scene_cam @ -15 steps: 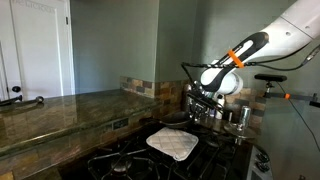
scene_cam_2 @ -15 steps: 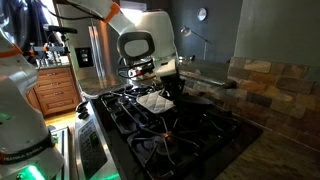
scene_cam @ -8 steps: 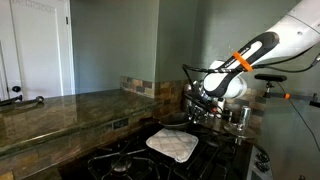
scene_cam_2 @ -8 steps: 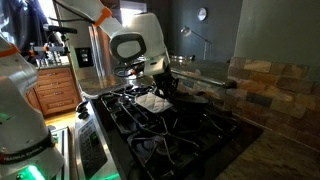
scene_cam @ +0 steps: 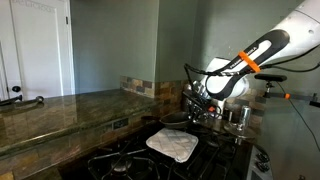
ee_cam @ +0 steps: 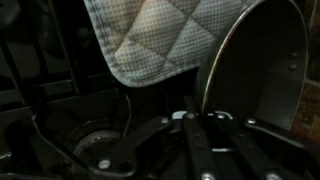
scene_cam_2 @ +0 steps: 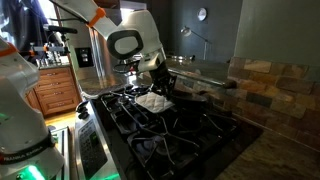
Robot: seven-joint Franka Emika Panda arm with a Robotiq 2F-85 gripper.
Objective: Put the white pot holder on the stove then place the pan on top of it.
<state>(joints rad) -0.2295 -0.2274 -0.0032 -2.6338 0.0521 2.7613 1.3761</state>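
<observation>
My gripper should set the dark pan down and let go of it on the white pot holder's half nearer the tiled wall (scene_cam: 177, 136) (ee_cam: 186, 22). The pan is now low over the stove's back.
The white pot holder (scene_cam: 172, 144) (scene_cam_2: 153, 101) lies flat on the grates of the black stove (scene_cam: 125, 162) (scene_cam_2: 175, 135). In the wrist view its quilted corner (ee_cam: 160, 40) fills the top, with a burner (ee_cam: 90, 140) below it. The dark pan (ee_cam: 262, 70) shows at the right, just beyond the pad's edge, with its rim running down to my fingertips. My gripper (ee_cam: 198, 120) (scene_cam: 198, 105) (scene_cam_2: 160, 82) is shut on the pan at its near end, low over the back of the stove. I cannot make out the handle itself in the dark.
Bottles and a shiny steel canister (scene_cam: 238, 115) stand behind the gripper by the tiled wall (scene_cam_2: 270, 85). The brown stone countertop (scene_cam: 60, 115) runs along one side of the stove. A fridge (scene_cam_2: 95, 45) and wooden cabinets (scene_cam_2: 55, 95) stand beyond.
The wrist has swung a little sideways over the back of the stove, with the gripper still shut. The pot holder has not moved.
</observation>
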